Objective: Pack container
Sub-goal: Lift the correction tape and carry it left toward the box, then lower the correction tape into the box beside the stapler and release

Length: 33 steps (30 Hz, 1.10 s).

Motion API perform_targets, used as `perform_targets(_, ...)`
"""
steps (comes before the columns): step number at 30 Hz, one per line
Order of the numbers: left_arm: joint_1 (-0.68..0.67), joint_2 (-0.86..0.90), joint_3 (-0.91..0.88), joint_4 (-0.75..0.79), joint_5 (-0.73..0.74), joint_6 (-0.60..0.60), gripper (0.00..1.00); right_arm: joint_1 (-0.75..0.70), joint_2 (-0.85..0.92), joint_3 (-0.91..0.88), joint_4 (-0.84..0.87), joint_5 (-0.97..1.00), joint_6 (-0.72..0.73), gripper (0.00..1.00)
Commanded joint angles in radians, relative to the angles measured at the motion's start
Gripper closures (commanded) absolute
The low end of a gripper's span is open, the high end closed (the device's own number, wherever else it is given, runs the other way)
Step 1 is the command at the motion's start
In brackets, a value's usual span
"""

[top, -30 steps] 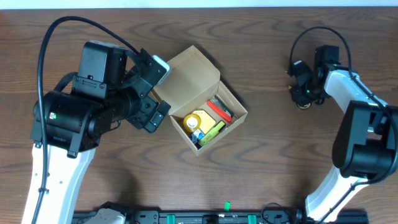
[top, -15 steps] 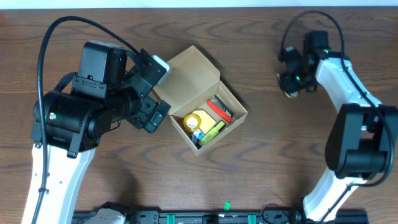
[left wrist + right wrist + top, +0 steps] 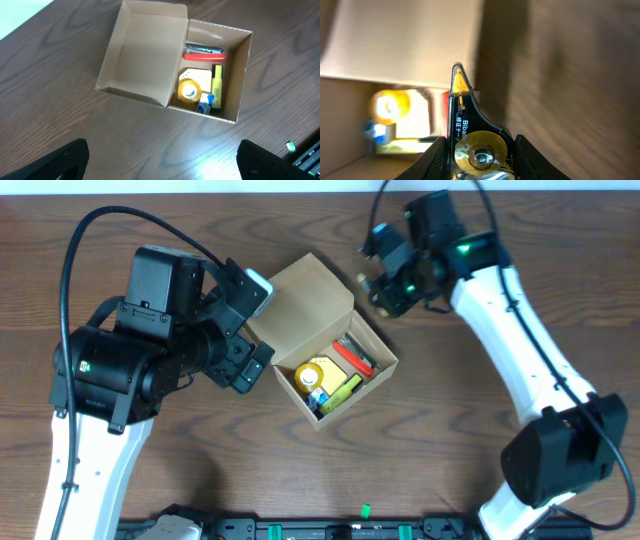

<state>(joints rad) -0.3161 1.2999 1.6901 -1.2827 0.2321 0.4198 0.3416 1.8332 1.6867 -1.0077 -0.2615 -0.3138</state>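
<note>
The container sits crooked to the table's front edge, so next my right gripper puts the correction tape inside, then grips the container's side (image 3: 375,335) and turns it square.
The tan cardboard container (image 3: 372,340) lies open mid-table, its flap lid (image 3: 300,300) folded back to the upper left. It holds a yellow tape roll (image 3: 313,372), a red item (image 3: 352,358), a yellow-green marker and a small blue item; it also shows in the left wrist view (image 3: 240,70). My right gripper (image 3: 385,288) is shut on a black and yellow correction tape dispenser (image 3: 470,135), held in the air just beyond the container's far right corner. My left gripper (image 3: 245,365) is open and empty beside the container's left side, with its fingertips (image 3: 70,157) wide apart.
Brown wooden table (image 3: 450,430). A black rail with green clips runs along the front edge (image 3: 365,528). The left arm's large black body (image 3: 130,370) stands close to the left of the container.
My right arm has swung left from the far right of the table toward the container, carrying the correction tape dispenser. The left arm has not moved.
</note>
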Motion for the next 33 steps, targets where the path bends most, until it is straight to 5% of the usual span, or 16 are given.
perform_targets(1,0.002,0.001,0.016,-0.003,-0.006,0.006,0.05,0.052,-0.005,0.002,-0.033,-0.031,0.023,0.99)
perform_targets(9,0.002,0.001,0.016,-0.003,-0.006,0.006,0.05,0.156,0.002,-0.084,-0.065,0.124,0.056,0.98)
perform_targets(22,0.002,0.001,0.016,-0.003,-0.006,0.006,0.05,0.161,0.002,-0.314,0.156,0.129,0.127,0.95)
perform_targets(26,0.002,0.001,0.016,-0.003,-0.006,0.006,0.05,0.161,0.002,-0.333,0.178,0.157,0.127,0.86)
perform_targets(29,0.002,0.001,0.016,-0.003,-0.006,0.006,0.05,0.161,0.002,-0.335,0.182,0.157,0.127,0.66)
perform_targets(33,0.002,0.001,0.016,-0.003,-0.006,0.006,0.05,0.162,0.002,-0.335,0.183,0.156,0.137,0.51)
